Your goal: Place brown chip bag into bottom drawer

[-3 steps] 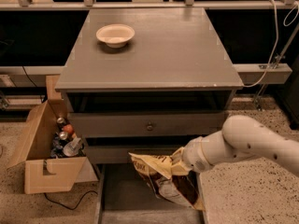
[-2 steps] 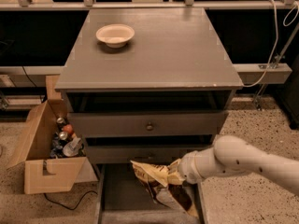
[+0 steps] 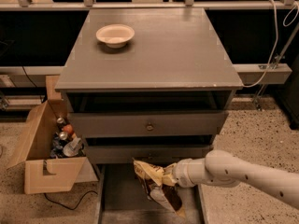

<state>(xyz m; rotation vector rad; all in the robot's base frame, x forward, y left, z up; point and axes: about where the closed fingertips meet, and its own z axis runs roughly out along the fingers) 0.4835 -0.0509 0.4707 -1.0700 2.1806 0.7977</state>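
My gripper has the brown chip bag. It will let go of the bag on the bottom drawer's grey bottom (image 3: 161, 191), close to the lower side of the cabinet.
The brown chip bag (image 3: 156, 185), crinkled, dark brown with tan-yellow ends, hangs tilted over the open bottom drawer (image 3: 121, 195), its lower end near the drawer's grey floor. My gripper (image 3: 172, 177) comes in from the right on a white arm and is shut on the bag's upper right part, just in front of the cabinet's lower face. The fingertips are mostly hidden by the bag.
The grey cabinet (image 3: 149, 55) carries a cream bowl (image 3: 115, 34) at its back left. A closed drawer with a round knob (image 3: 149, 125) sits above. An open cardboard box (image 3: 49, 153) of bottles and cans stands on the floor at left. Cables hang at right.
My arm has lowered and pulled in towards the cabinet, bringing the bag down into the open bottom drawer. The bowl and box have not moved.
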